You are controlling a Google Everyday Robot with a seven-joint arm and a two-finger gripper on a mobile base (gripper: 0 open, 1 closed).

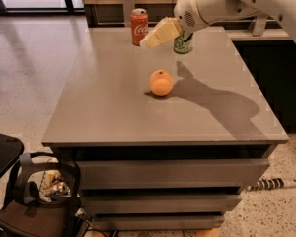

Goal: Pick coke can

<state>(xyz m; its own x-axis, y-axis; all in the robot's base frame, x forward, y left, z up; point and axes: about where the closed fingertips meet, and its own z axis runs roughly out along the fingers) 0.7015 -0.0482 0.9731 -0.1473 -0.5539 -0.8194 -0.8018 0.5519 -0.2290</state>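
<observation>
The middle of the red coke can's side (pixel 139 25), below its silver top, is the spot my gripper should go to next, and I should close it there.
The coke can (pixel 139 26) is red with white script and a silver top. It stands upright at the far edge of the grey table (pixel 108 107). My gripper (pixel 147 43) hangs above the table just right of the can and a little nearer to me, its cream-coloured fingers pointing left toward the can. It holds nothing that I can see. The white arm reaches in from the upper right.
A green-and-white can (pixel 183 42) stands behind the gripper's wrist, partly hidden by it. An orange (pixel 161 83) lies mid-table. A dark counter (pixel 271 58) adjoins the table's right side. A black chair and a bag (pixel 44 191) sit at the lower left on the floor.
</observation>
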